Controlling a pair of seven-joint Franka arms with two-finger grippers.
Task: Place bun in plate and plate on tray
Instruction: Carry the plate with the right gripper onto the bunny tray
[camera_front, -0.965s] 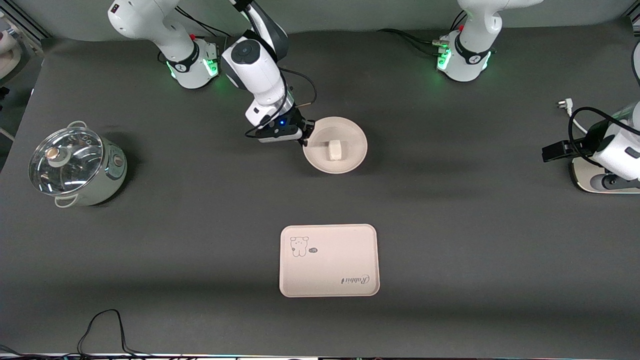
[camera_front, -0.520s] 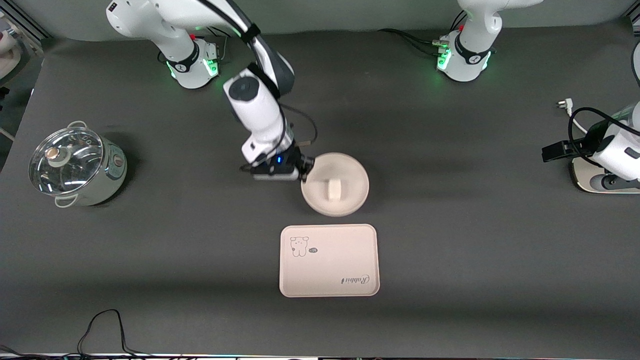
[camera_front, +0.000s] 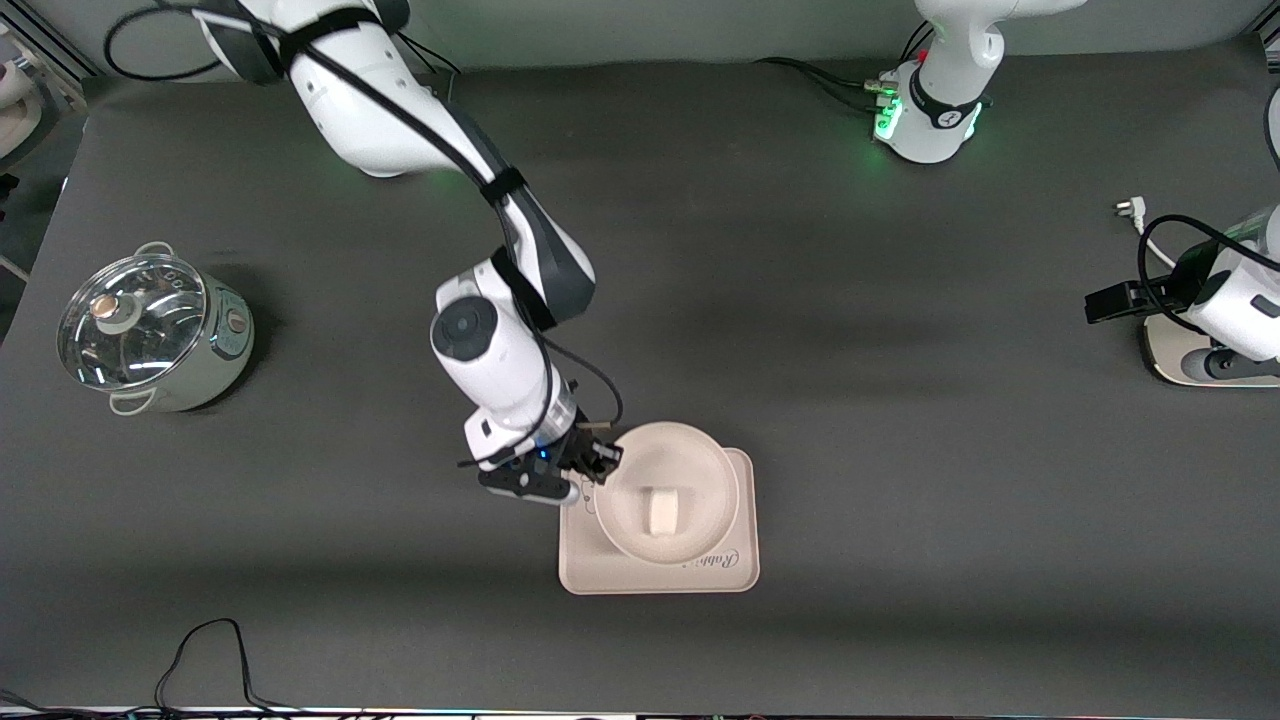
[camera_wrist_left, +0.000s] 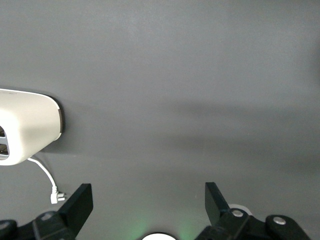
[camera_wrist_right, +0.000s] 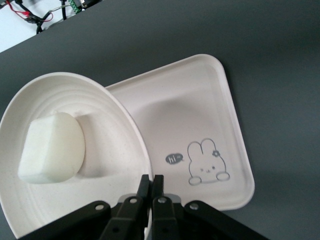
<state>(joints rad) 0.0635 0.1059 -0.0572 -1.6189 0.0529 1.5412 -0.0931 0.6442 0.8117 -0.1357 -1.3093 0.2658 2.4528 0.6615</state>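
Next, my right gripper sets the round cream plate down on the tray's printed lettering (camera_front: 678, 528) (camera_wrist_right: 121, 143), next to the rabbit drawing, and lets go of it.
My right gripper (camera_front: 600, 462) is shut on the rim of the round cream plate (camera_front: 705, 455) and holds it over the rectangular tray (camera_front: 640, 575). The plate covers most of the tray; whether it touches it I cannot tell. The white bun (camera_front: 660, 511) lies in the middle of the plate. In the right wrist view the fingers (camera_wrist_right: 151, 180) pinch the plate's (camera_wrist_right: 115, 165) edge, the bun (camera_wrist_right: 52, 147) rests inside, and the tray (camera_wrist_right: 200, 95) with its rabbit drawing lies beneath. My left gripper (camera_wrist_left: 149, 192) waits open over bare table at the left arm's end.
A white pot with a glass lid (camera_front: 150, 330) stands toward the right arm's end. A white appliance (camera_wrist_left: 25, 127) with a cord and plug (camera_wrist_left: 55, 195) sits by the left arm (camera_front: 1230, 300). A black cable (camera_front: 200, 650) loops along the table's near edge.
The right arm has carried the plate with the bun from the table's middle toward the front camera, until it is over the tray. The left arm has not moved.
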